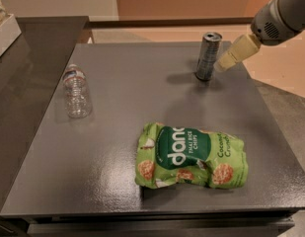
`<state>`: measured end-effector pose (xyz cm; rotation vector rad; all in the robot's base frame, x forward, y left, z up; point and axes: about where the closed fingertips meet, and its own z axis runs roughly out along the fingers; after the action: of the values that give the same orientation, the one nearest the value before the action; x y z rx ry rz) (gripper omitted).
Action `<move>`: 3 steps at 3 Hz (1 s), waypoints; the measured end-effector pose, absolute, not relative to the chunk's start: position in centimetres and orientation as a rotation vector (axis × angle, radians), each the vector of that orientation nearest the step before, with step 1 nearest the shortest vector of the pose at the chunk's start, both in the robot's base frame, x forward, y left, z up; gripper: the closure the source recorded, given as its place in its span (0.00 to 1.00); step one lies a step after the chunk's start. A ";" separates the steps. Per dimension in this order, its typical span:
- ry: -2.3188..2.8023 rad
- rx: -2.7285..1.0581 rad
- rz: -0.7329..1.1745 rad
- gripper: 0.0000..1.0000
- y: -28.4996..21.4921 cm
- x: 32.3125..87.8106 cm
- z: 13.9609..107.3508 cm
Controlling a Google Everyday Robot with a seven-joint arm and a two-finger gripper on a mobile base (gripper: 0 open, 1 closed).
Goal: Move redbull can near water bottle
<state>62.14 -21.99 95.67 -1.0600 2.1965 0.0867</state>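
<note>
The robot's gripper needs to next close on the redbull can's upper half (210, 47), just below its top, to carry it toward the water bottle.
The redbull can (208, 56) stands upright near the far right of the grey table (117, 147). The water bottle (75, 91) stands on the left side of the table, far from the can. My gripper (226, 61) comes in from the upper right on the grey arm, its cream finger tip right beside the can's right side, at about mid height. Only one cream finger shows clearly.
A green bag of rice chips (191, 156) lies flat in the front middle of the table, between can and bottle but nearer me. A white box edge (4, 31) sits on a darker counter at the far left. The table's right edge drops to a tan floor.
</note>
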 end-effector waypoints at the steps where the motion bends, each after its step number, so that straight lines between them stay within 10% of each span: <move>1: 2.178 -0.979 0.113 0.00 -21.8 64.8 95.1; 3: 2.172 -0.932 0.202 0.00 -19.9 67.8 93.3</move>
<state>67.84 -19.95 93.27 -0.9315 2.1717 0.2024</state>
